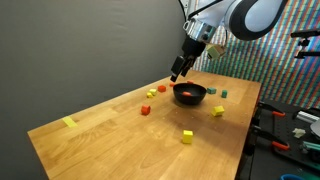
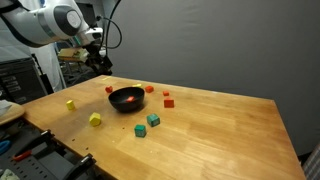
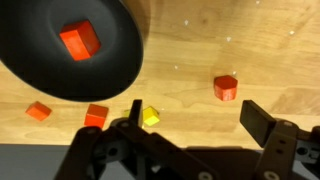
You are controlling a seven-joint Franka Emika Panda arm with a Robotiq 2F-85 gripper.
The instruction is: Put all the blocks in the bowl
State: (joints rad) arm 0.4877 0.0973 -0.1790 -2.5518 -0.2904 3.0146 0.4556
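Next, I close my gripper on the sides of the yellow block point(image 1: 151, 95) point(image 3: 150, 116), which sits between the lone red block and the orange-red blocks.
The black bowl point(image 1: 190, 99) point(image 2: 127, 106) stands mid-table and fills the top left of the wrist view point(image 3: 40, 72). One red block point(image 3: 80, 40) lies inside it. My gripper point(image 3: 198, 120) is open and empty. It hovers above the table just beside the bowl, seen in both exterior views point(image 1: 178, 72) point(image 2: 100, 63). Below it on the wood lie a red block point(image 3: 226, 87), a yellow block point(image 3: 150, 116) and two orange-red blocks point(image 3: 96, 115) point(image 3: 38, 110). More blocks lie around the bowl: yellow point(image 1: 187, 136) point(image 1: 218, 111), green point(image 2: 153, 119), teal point(image 2: 140, 130), red point(image 2: 168, 101).
A flat pale-yellow strip point(image 1: 68, 122) lies near the far corner of the wooden table point(image 1: 110, 140). Tools and clutter sit off the table's edge point(image 1: 285, 130). A grey wall stands behind the table.
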